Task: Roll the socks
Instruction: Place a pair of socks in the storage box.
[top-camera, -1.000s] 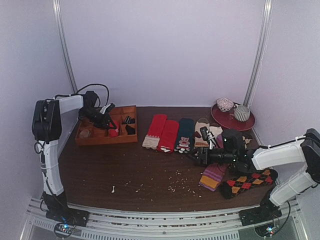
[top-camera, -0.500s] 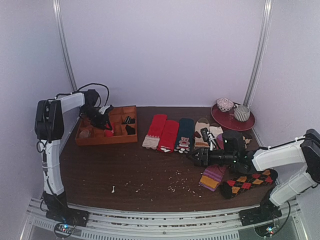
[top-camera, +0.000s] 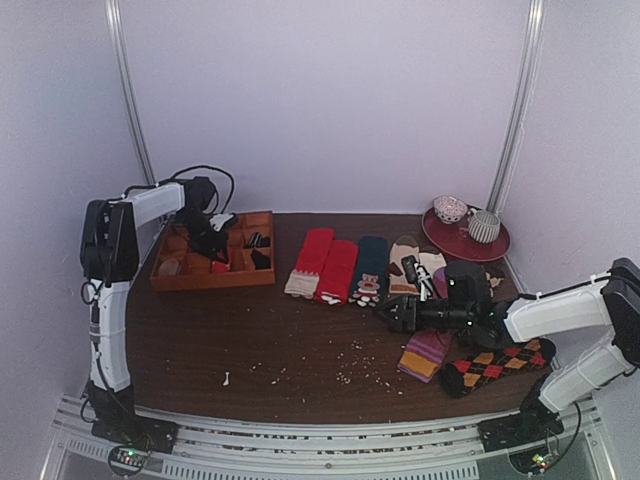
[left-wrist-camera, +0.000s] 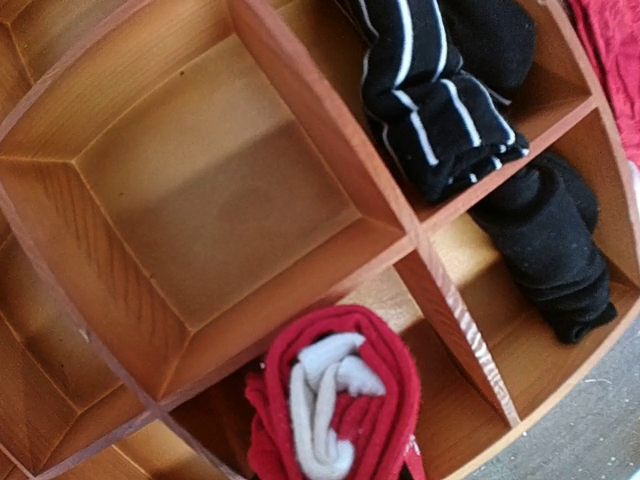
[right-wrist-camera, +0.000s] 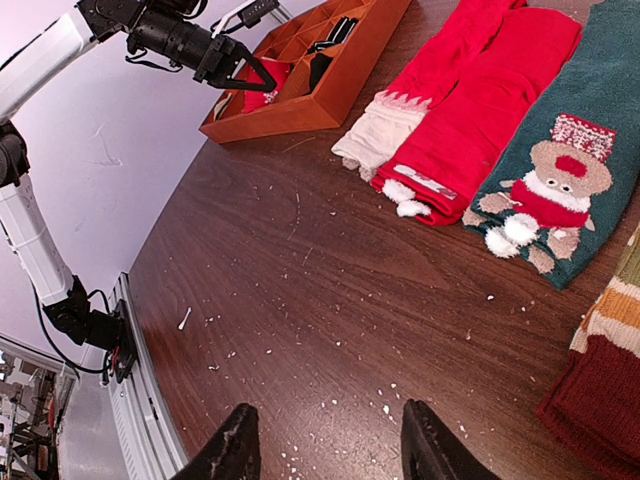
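I need to let go of the red bundle with my left gripper in the wooden tray's front middle compartment (top-camera: 225, 266) (left-wrist-camera: 368, 345), next to the black socks.
The socks are a small red rolled bundle (left-wrist-camera: 335, 400) with a cream core. It stands in a front compartment of the wooden tray (left-wrist-camera: 300, 110) at the back left (top-camera: 215, 280). My left gripper (top-camera: 215, 257) reaches down into that compartment and is closed around the bundle (top-camera: 219, 267). Its fingers are hidden behind the bundle in the left wrist view. The right wrist view shows the bundle (right-wrist-camera: 263, 93) at the left gripper's tip (right-wrist-camera: 255, 84). My right gripper (right-wrist-camera: 325, 440) is open and empty, low over bare table at the centre right (top-camera: 387, 318).
Two flat red socks (top-camera: 312, 260) (top-camera: 337, 270), a teal bear sock (top-camera: 370, 268) and cream-brown socks (top-camera: 410, 265) lie in a row. A purple sock (top-camera: 427, 353) and an argyle sock (top-camera: 497, 365) lie front right. Black rolled socks (left-wrist-camera: 430, 90) fill tray compartments. A red plate (top-camera: 495, 248) with cups stands back right.
My left gripper has carried the red bundle slightly left and down into the tray compartment, and its arm has swung right. The right arm has barely moved.
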